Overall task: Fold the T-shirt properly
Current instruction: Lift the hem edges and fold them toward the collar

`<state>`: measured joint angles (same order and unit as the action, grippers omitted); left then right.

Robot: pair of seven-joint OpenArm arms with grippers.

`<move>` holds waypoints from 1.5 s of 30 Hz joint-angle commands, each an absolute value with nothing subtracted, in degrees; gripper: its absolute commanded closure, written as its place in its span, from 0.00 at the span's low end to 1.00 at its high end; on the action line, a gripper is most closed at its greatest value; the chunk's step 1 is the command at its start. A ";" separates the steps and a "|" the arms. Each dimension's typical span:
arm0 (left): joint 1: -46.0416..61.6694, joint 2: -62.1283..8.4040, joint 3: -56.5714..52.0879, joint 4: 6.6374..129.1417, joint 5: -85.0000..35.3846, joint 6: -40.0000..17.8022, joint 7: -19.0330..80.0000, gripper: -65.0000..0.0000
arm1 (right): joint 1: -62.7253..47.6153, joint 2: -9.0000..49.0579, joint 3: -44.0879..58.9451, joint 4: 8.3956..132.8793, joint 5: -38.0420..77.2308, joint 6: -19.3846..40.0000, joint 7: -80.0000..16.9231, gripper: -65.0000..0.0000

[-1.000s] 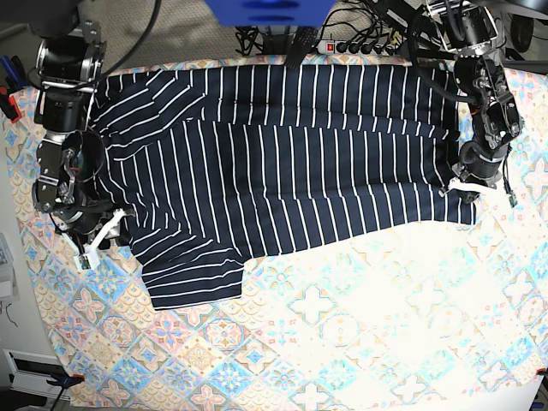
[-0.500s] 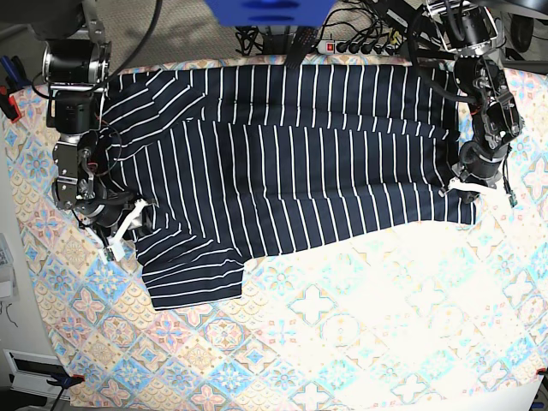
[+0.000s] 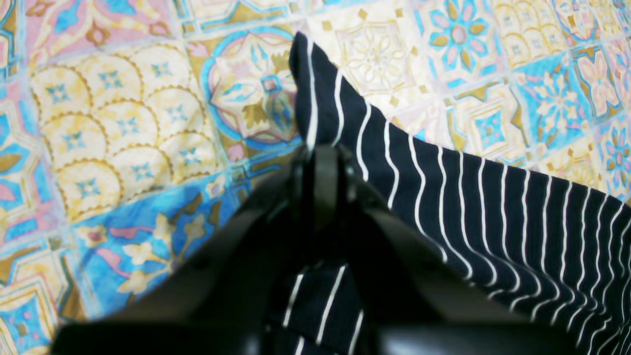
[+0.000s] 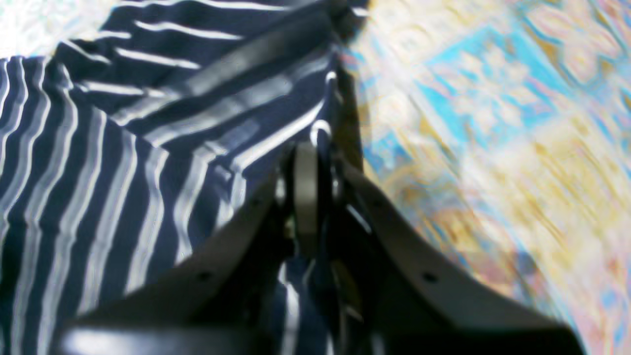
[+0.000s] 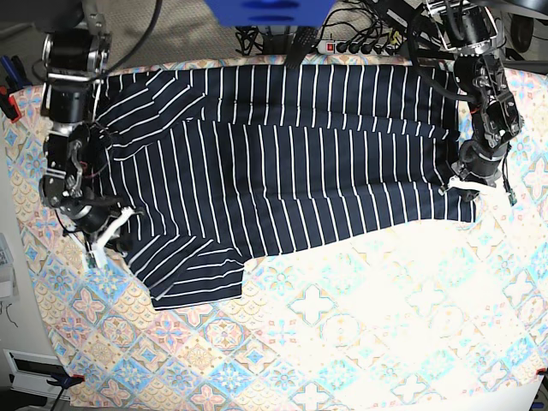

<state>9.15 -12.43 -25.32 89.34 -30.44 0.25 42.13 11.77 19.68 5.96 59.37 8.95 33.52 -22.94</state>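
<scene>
I will release the T-shirt's far corner farther back, over the shirt's side edge [image 5: 460, 131] beneath the left gripper's body.
The dark navy T-shirt [image 5: 300, 163] with thin white stripes lies spread across the far half of the table, one sleeve folded toward the near left. My left gripper [image 5: 467, 190], on the base view's right, is shut on the shirt's near right corner. The left wrist view shows the gripper [image 3: 320, 162] pinching a peak of striped fabric [image 3: 517, 207]. My right gripper [image 5: 107, 235], on the base view's left, is shut on the shirt's left edge by the sleeve. The right wrist view shows this gripper [image 4: 308, 172] clamping the blurred fabric [image 4: 98, 172].
A pastel floral-tile cloth [image 5: 360, 342] covers the table and shows bare over the near half. A power strip with cables [image 5: 360, 44] and a blue object [image 5: 265, 10] sit beyond the far edge. Both arm bases stand at the far corners.
My right gripper swung right, then came back left, and has closed on the shirt edge, shifting the sleeve slightly. My left gripper has stayed put on the corner.
</scene>
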 commanded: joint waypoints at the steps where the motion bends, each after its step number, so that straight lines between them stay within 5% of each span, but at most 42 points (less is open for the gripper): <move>1: 9.19 -13.23 -25.63 90.59 -30.90 0.13 40.92 1.00 | 12.18 20.62 6.90 61.67 9.71 33.80 -22.64 1.00; 25: 19.03 -14.90 -32.31 94.37 -37.58 -4.79 41.01 1.00 | -8.40 21.76 20.44 86.02 14.11 33.98 -28.62 1.00; 45: 26.33 -14.46 -31.87 94.02 -37.58 -9.27 41.01 1.00 | -10.42 23.78 17.63 81.10 21.41 33.98 -31.16 1.00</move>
